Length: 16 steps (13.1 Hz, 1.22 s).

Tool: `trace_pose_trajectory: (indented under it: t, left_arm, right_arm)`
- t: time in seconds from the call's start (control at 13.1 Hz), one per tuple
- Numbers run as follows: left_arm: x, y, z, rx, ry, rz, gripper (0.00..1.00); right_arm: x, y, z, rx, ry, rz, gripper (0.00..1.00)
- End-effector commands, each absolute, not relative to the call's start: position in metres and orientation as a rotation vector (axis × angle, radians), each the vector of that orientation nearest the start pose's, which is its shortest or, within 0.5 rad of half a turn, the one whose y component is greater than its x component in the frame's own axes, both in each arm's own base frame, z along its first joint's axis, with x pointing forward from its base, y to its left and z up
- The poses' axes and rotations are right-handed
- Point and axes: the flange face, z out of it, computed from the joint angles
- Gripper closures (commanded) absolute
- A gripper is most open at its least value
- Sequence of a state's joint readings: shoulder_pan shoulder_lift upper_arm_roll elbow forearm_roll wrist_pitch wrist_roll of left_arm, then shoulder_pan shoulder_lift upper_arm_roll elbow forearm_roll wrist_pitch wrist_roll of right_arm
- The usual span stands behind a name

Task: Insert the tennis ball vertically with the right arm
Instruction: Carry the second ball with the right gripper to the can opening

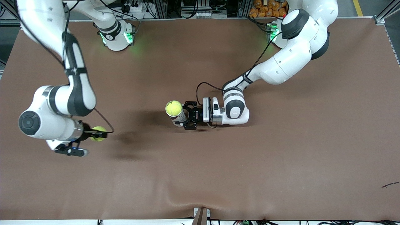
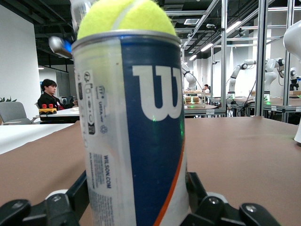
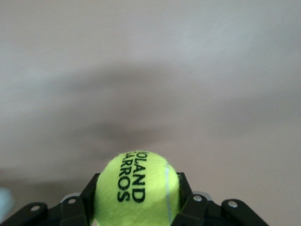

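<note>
I should let go of the tennis ball with my right gripper in the open top of the clear tennis ball can [image 1: 174, 108]. The tennis ball is now held above the table.
A clear tennis ball can [image 1: 179, 117] with a blue Wilson label stands upright near the middle of the table. A yellow tennis ball [image 1: 173, 108] sits in its open top. My left gripper [image 1: 185, 115] is shut on the can low on its side; in the left wrist view the can [image 2: 136, 122] fills the space between the jaws, with that ball [image 2: 126, 16] at its rim. My right gripper [image 1: 99, 133] is shut on a second tennis ball [image 1: 98, 133], held above the table toward the right arm's end. In the right wrist view this ball [image 3: 136, 188] sits between the fingers [image 3: 184, 188].
The brown table cloth [image 1: 250, 162] has a raised fold at its front edge. A small dark scrap [image 1: 390, 185] lies near the front corner at the left arm's end. Both arm bases stand along the back edge.
</note>
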<state>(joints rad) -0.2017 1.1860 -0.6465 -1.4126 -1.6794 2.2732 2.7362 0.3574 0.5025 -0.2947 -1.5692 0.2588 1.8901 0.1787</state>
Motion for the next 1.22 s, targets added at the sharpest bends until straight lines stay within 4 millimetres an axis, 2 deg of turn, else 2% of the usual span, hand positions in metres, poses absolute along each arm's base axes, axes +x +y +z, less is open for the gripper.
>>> trace_pose_trajectory:
  t: [0.0, 0.08, 0.23, 0.38, 0.54, 0.61, 0.84, 1.15]
  left_arm:
    - [0.528, -0.489, 0.094, 1.125, -1.229, 1.324, 0.14]
    - [0.528, -0.489, 0.094, 1.126, -1.227, 1.324, 0.14]
    - [0.528, -0.489, 0.094, 1.125, -1.229, 1.324, 0.14]
    - [0.527, -0.490, 0.094, 1.124, -1.229, 1.323, 0.14]
    - [0.527, -0.490, 0.094, 1.125, -1.228, 1.323, 0.14]
    - [0.527, -0.490, 0.094, 1.124, -1.229, 1.323, 0.14]
    - [0.527, -0.490, 0.094, 1.125, -1.228, 1.323, 0.14]
    - [0.527, -0.490, 0.094, 1.125, -1.227, 1.322, 0.14]
  right_arm:
    - [0.653, 0.161, 0.396, -2.956, 0.476, 0.363, 0.39]
    - [0.644, 0.191, 0.416, -2.917, 0.544, 0.397, 0.39]
    - [0.625, 0.246, 0.441, -2.858, 0.654, 0.413, 0.37]
    - [0.609, 0.295, 0.458, -2.834, 0.735, 0.408, 0.37]
    - [0.593, 0.331, 0.461, -2.826, 0.814, 0.418, 0.37]
    - [0.585, 0.344, 0.459, -2.835, 0.813, 0.426, 0.37]
    - [0.574, 0.367, 0.450, -2.843, 0.861, 0.438, 0.37]
    - [0.582, 0.373, 0.422, -2.841, 0.899, 0.417, 0.37]
